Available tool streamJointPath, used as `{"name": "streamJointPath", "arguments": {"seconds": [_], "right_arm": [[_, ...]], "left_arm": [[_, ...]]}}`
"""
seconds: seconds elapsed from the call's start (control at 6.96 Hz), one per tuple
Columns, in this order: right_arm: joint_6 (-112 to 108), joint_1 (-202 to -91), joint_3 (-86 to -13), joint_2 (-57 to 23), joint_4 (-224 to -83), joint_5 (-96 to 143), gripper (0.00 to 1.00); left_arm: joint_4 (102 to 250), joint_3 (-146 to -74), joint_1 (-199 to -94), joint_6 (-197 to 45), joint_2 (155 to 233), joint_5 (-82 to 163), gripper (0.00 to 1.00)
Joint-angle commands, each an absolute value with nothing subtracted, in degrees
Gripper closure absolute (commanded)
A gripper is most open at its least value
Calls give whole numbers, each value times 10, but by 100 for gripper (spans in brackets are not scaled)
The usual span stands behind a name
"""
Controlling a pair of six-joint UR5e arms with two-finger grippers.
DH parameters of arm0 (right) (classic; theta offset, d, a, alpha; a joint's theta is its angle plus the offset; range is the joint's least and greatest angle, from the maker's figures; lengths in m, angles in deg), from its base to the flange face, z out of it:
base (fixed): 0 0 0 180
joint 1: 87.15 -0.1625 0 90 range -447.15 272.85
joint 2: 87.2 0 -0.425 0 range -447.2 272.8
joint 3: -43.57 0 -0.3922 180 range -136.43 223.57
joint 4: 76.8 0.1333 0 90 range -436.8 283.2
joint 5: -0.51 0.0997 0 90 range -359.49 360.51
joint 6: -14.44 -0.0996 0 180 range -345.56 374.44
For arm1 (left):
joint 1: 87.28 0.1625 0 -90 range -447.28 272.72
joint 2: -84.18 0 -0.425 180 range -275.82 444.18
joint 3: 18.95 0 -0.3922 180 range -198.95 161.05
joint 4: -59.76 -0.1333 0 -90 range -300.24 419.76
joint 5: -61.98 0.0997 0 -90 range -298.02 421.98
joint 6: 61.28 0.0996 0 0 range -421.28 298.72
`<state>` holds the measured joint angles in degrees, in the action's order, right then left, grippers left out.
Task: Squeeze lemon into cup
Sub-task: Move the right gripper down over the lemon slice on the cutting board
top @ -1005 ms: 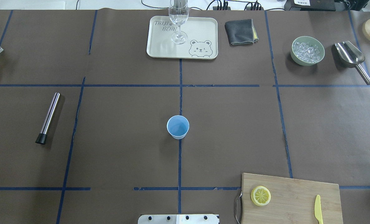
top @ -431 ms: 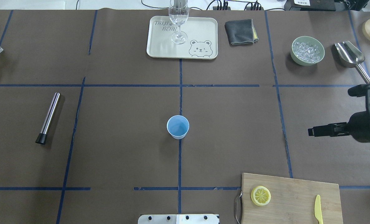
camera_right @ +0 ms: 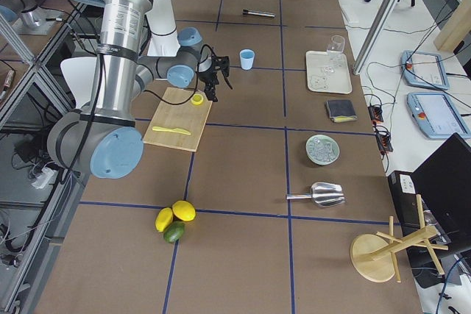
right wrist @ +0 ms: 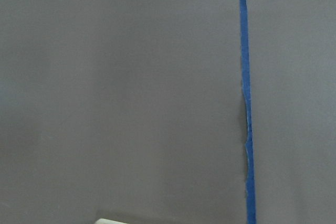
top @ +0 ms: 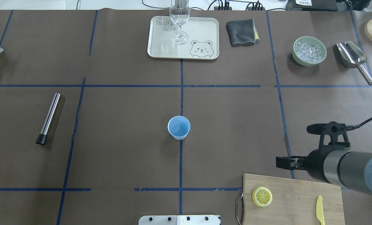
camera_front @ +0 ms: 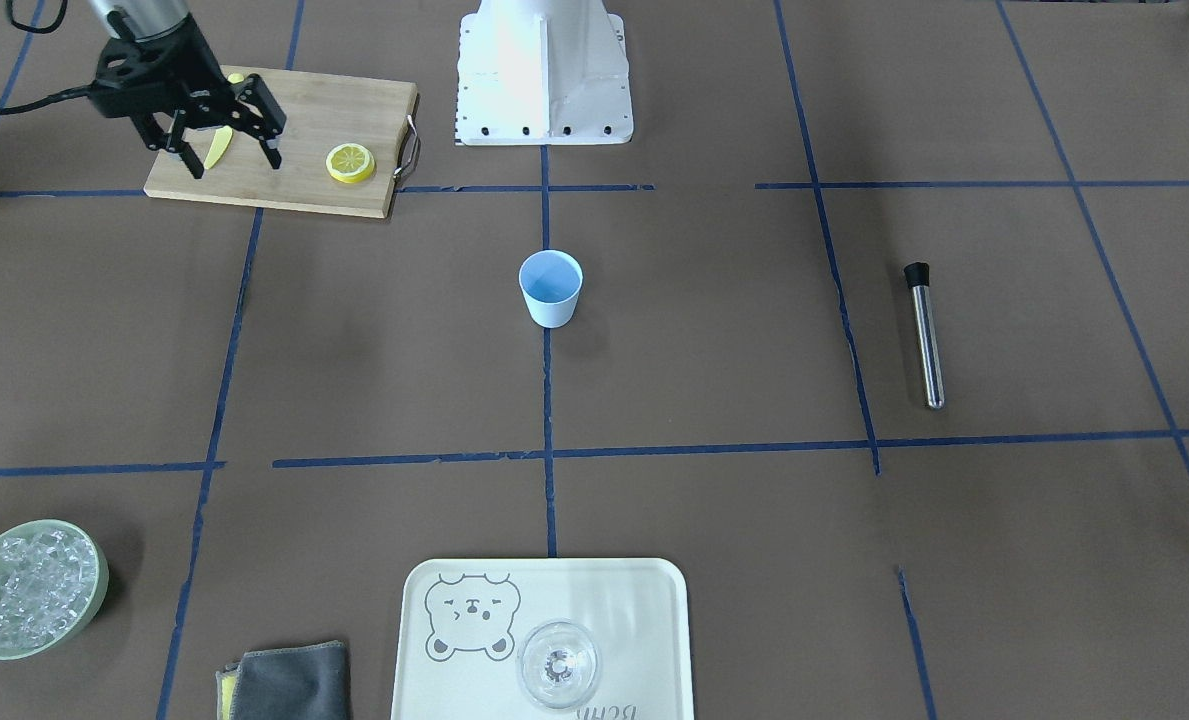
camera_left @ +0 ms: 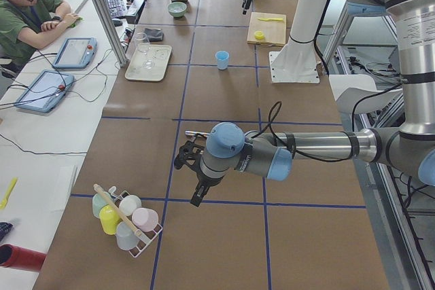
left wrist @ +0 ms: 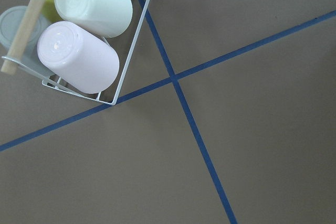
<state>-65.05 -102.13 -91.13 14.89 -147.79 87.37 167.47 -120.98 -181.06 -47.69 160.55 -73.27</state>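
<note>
Next, I grip the lemon slice's outer sides (camera_front: pixel 350 161) with my right gripper, near the cutting board's metal handle, where it lies on the board.
The lemon slice (top: pixel 262 196) lies flat on the left part of a wooden cutting board (top: pixel 298 190); it also shows in the front view (camera_front: pixel 351 163). The pale-blue cup (top: pixel 179 127) stands upright and empty at the table's middle, also in the front view (camera_front: pixel 551 288). My right gripper (camera_front: pixel 233 160) is open and empty, hanging above the board's far edge to the right of the slice (top: pixel 293 163). My left gripper (camera_left: pixel 190 174) shows only in the exterior left view, over bare table near a cup rack; it is empty, but I cannot tell whether it is open.
A yellow plastic knife (top: pixel 319 210) lies on the board. A tray (top: pixel 201 31) with a wine glass (top: pixel 179 22), a grey cloth (top: pixel 241 32), a bowl of ice (top: pixel 309 51) and a scoop (top: pixel 353 57) are at the back. A steel muddler (top: pixel 48 118) lies left.
My right arm came in from the right edge and moved nearer and leftward, to above the cutting board's far edge. The cup and the lemon slice have not moved.
</note>
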Motion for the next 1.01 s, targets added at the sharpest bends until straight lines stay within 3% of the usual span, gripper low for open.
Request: {"name": "streamJointPath", "arguments": {"seconds": [0.0,0.29,0.86], "right_arm": [[-687,-905,-875,91,-1511,773,0],[-712,-882,-828,38,-1550,744,0],[-739,-859,-825,45,-1548,735,0]], "left_arm": [[1676,-1210,-1810,-477,1606,-733,0],[1676,-1210,-1810,-476,1606,-733,0],[1676,-1210,-1810,-476,1606,-733,0]]}}
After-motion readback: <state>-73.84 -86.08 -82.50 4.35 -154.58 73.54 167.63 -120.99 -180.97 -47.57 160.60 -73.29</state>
